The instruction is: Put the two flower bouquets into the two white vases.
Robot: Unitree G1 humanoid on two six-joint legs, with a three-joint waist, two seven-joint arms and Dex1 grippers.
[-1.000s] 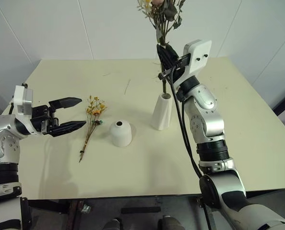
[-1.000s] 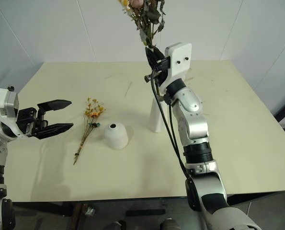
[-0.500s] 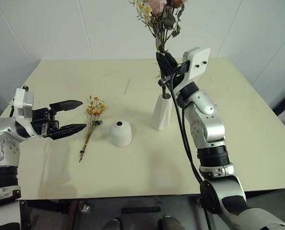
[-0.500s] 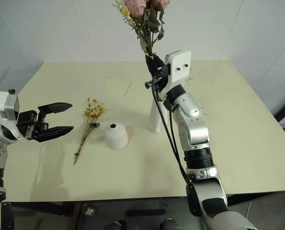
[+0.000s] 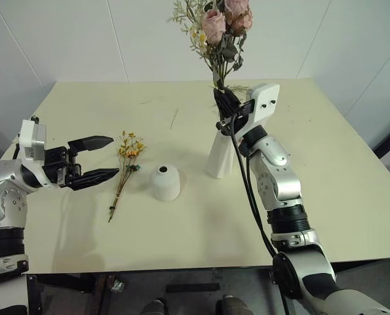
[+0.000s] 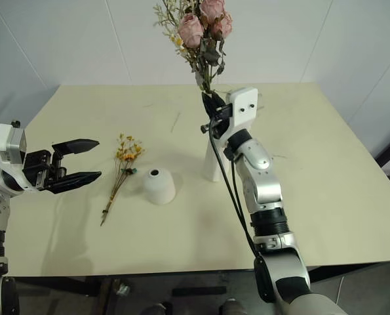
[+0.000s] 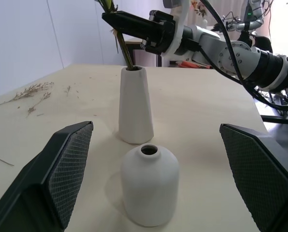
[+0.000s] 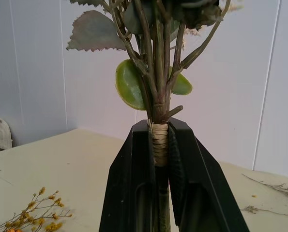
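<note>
My right gripper will release the larger bouquet, held just over that vase now, with its stems in the opening of the tall white cone vase (image 5: 225,131).
My right gripper (image 5: 225,109) is shut on the bound stems of the larger bouquet (image 5: 218,26), whose pink roses stand above it. It holds them just over the tall white cone vase (image 5: 220,155). In the left wrist view the stem ends (image 7: 126,57) go into that vase's mouth (image 7: 132,68). The short dome vase (image 5: 164,182) stands to its left with an empty top hole. Further left, the small yellow-orange bouquet (image 5: 126,161) lies flat on the table. My left gripper (image 5: 112,156) hovers open just left of those flowers, holding nothing.
Loose dried twig scraps (image 7: 30,92) lie on the cream table (image 5: 352,170) toward its back, along with a thin twig (image 5: 174,119). White walls close off the far side. The table's front edge runs beneath my arms.
My right gripper has come down with the larger bouquet, bringing its stems lower into the tall vase. The left gripper has stayed where it was, still open.
</note>
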